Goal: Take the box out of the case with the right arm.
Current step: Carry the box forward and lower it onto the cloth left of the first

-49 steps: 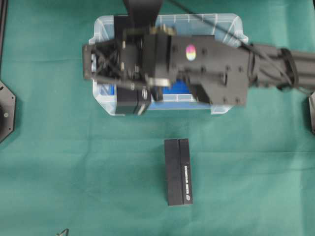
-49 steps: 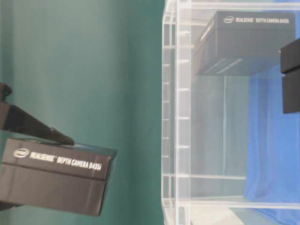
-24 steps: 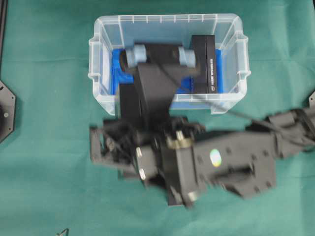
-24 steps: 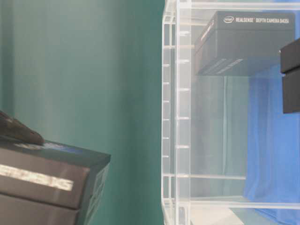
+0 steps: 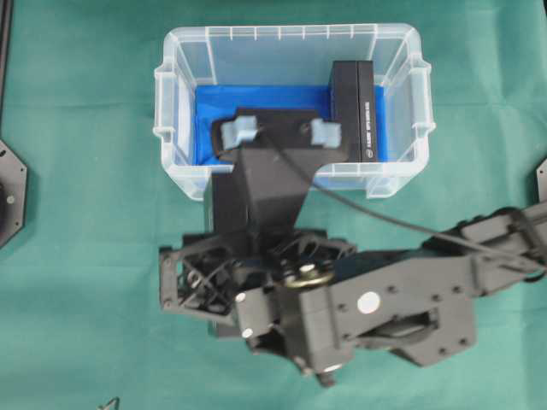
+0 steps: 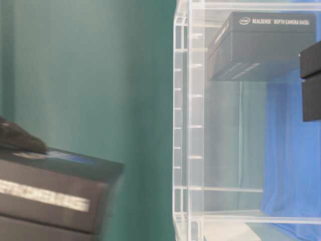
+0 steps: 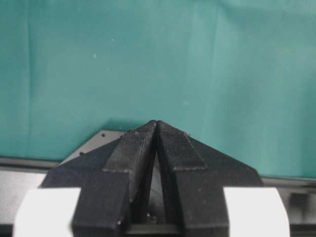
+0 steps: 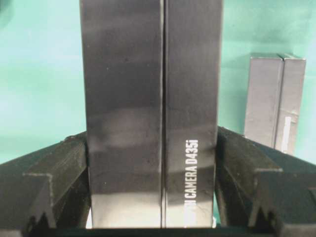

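Note:
Next, my right gripper releases its black box on the green cloth point(image 5: 232, 296) next to the black box that is outside the case.
The case point(image 5: 291, 32) is a clear bin with a blue floor sheet, and its wall point(image 6: 188, 125) shows in the table-level view. One black box point(image 5: 355, 111) lies inside it at the right point(image 6: 261, 45). My right gripper point(image 8: 152, 138) is shut on another black box point(image 8: 153, 98), with one finger point(image 8: 59, 182) on each long side. That box point(image 5: 219, 205) is outside the case, in front of its near wall, under the lattice gripper point(image 5: 197, 278). It shows blurred at table level point(image 6: 50, 196). My left gripper point(image 7: 157, 123) is shut with nothing in it.
Another black box point(image 8: 274, 98) lies on the green cloth just right of the held one; the overhead view hides it under the right arm point(image 5: 385, 299). The arm's link and cable pass over the case's front rim point(image 5: 367, 184).
The right arm has carried the held box from above the case's left end toward the front, out over the cloth. It now covers the box lying there.

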Controlling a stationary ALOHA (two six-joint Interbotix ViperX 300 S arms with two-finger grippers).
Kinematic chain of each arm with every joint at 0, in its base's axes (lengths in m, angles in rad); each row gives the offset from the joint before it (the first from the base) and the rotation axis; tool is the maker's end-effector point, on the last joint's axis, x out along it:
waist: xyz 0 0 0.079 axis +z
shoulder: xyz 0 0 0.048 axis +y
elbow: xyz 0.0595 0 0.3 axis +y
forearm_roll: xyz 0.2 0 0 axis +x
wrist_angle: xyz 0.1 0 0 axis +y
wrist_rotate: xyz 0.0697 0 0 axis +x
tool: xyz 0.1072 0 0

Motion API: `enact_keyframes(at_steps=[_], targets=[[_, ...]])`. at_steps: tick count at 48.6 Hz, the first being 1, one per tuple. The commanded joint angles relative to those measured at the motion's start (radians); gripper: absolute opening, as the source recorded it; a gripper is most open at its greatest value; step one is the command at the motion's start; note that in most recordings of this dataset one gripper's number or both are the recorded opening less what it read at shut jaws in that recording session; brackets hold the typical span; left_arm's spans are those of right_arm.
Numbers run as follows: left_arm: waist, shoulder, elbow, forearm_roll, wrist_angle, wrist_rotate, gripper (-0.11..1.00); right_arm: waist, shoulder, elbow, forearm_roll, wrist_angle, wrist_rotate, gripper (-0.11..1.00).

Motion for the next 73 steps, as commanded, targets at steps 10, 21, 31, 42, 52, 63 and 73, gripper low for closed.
enact_keyframes(at_steps=[10,21,31,42,52,63,73], targets=[[-0.002,0.006,-0.005,0.003,-0.003,0.0,0.02,-0.003,0.034,-0.005,0.077,-0.005,0.026,0.68],[-0.002,0.005,0.0,0.003,-0.003,0.0,0.02,-0.015,0.072,0.086,0.149,-0.061,0.044,0.69],[-0.002,0.003,0.002,0.003,-0.003,0.0,0.02,-0.032,0.089,0.244,0.176,-0.261,0.063,0.69],[-0.002,0.003,0.002,0.003,-0.003,-0.002,0.02,-0.041,0.089,0.379,0.176,-0.38,0.12,0.69],[-0.002,0.003,0.002,0.003,-0.003,-0.002,0.02,-0.046,0.089,0.44,0.195,-0.472,0.153,0.69],[-0.002,0.003,0.005,0.003,-0.003,0.0,0.02,-0.046,0.089,0.453,0.201,-0.488,0.155,0.69],[-0.002,0.002,0.009,0.003,-0.003,0.0,0.02,-0.046,0.089,0.453,0.201,-0.488,0.156,0.69]])
